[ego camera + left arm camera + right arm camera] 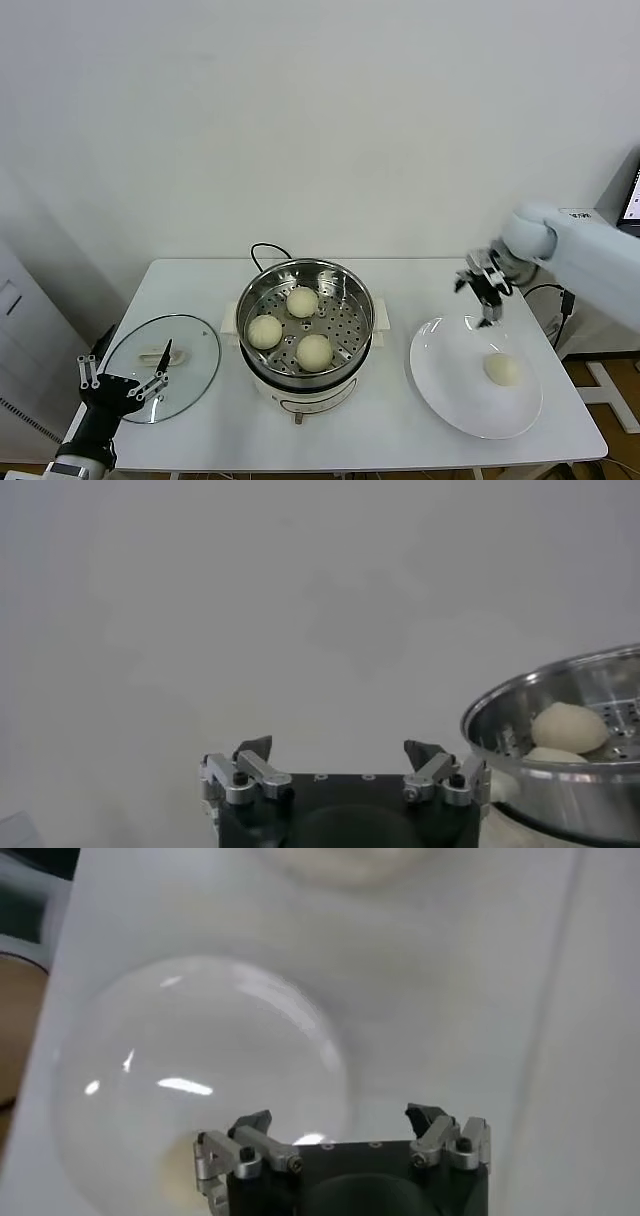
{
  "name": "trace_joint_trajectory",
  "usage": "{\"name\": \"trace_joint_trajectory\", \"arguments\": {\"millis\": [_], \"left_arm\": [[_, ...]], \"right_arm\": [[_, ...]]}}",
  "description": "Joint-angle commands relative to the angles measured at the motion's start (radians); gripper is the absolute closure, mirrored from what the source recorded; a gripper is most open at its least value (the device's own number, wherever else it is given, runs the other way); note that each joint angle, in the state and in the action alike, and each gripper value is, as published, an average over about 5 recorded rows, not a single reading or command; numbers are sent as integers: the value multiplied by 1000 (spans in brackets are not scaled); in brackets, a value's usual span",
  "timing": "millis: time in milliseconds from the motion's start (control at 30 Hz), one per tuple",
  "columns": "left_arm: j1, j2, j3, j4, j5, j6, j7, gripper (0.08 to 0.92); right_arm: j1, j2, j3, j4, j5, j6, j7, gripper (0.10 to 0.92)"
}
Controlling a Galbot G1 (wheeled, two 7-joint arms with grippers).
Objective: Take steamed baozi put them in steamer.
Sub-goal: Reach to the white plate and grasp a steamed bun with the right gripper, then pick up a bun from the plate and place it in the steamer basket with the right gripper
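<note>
The top of the baozi (pixel 502 366) (pixel 186 1166) on the white plate, the only one still outside the steamer, will be gripped by my right gripper as I close it there.
The shiny steel steamer (pixel 305 312) on its white base stands mid-table and holds three cream-white baozi (pixel 314 351) on its perforated tray. It also shows in the left wrist view (pixel 560 742) with two baozi (pixel 567 726) inside. A fourth baozi (pixel 501 369) lies on the flat white plate (pixel 450 380) at the right. My right gripper (pixel 484 288) is open and empty, hovering above the plate's far edge, behind that baozi. In its wrist view (pixel 342 1118) the plate (pixel 190 1078) lies below. My left gripper (pixel 125 385) is open and empty, parked at the table's front left corner.
A round glass lid (pixel 190 350) with a white handle lies left of the steamer, beside the left gripper. A black cord (pixel 262 252) runs behind the steamer. A white wall stands behind the table. A monitor edge shows at the far right.
</note>
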Motion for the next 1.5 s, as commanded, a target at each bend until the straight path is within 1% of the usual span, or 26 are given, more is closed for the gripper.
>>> {"name": "trace_joint_trajectory", "arguments": {"millis": [33,333,733,833,1033,1167,1300,1367,1500], "left_arm": [[3,3,7,12,12,0,0,177],[1,9,7,35,16,-1,1,177],[6,7,4,29,20,1,0,177],[10,6,2,27,20,0,0,177],[14,9,-2,27,19,-2,0,177],[11,10,-3,29,18,-2,0,177],[6,9,-4,30,18,-2,0,177],[5,6,-5,31,17,-2,0,177],[2,3,-6,32,16,-3,1,177]], "right_arm": [[-270,-95,145,-40,-76,-41,16,203],[-311,-69,179,-95,-47,-40,36,203],[-340,-24,201,-134,-76,-30,67,211],[-340,-16,207,-142,-94,-24,73,262],[-303,-14,182,-124,-66,-27,73,431],[-160,-16,65,-74,38,-41,63,552],[135,24,-141,-24,197,-51,37,643],[277,79,-225,-16,306,-59,28,664],[511,237,-339,-41,521,-78,13,675]]}}
